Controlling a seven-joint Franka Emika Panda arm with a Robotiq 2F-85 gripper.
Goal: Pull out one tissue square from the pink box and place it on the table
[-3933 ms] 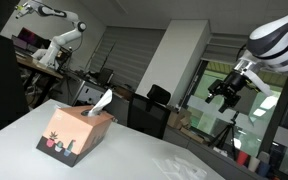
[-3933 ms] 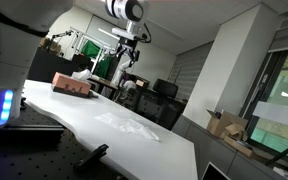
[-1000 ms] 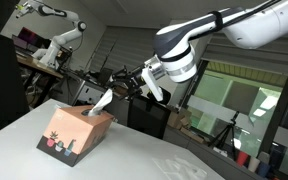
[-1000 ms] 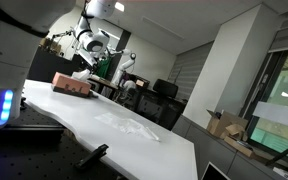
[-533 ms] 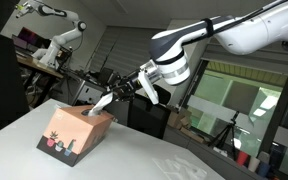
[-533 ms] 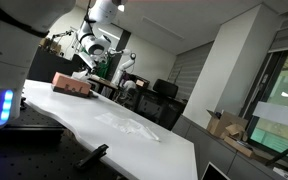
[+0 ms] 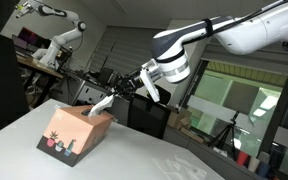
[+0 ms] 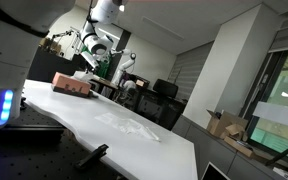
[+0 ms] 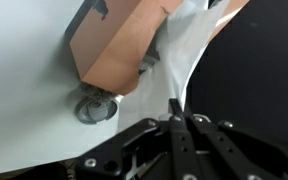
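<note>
The tissue square, still sticking up from the pink box, will be released by my gripper on the white table (image 7: 170,160) by the flat, crumpled white sheet.
The pink box (image 7: 76,133) stands on the white table (image 7: 134,155), with a white tissue square (image 7: 102,103) sticking up from its top. My gripper (image 7: 115,94) reaches in from the right at the tissue's upper end. In the wrist view the jaws are together, and the gripper (image 9: 174,103) is shut on the narrow tip of the tissue square (image 9: 189,50), which runs down to the pink box (image 9: 119,45). In an exterior view the pink box (image 8: 72,85) sits at the table's far end, under the gripper (image 8: 88,69).
A flat, crumpled white sheet (image 8: 124,122) lies on the table (image 8: 104,130) between the box and the near edge. A round metal fitting (image 9: 96,107) sits in the tabletop beside the box. Chairs and other robot arms stand beyond the table.
The jaws have gone from wide open to shut on the tissue's tip. The arm moved in a long way and down towards the box top, then began to draw back and up.
</note>
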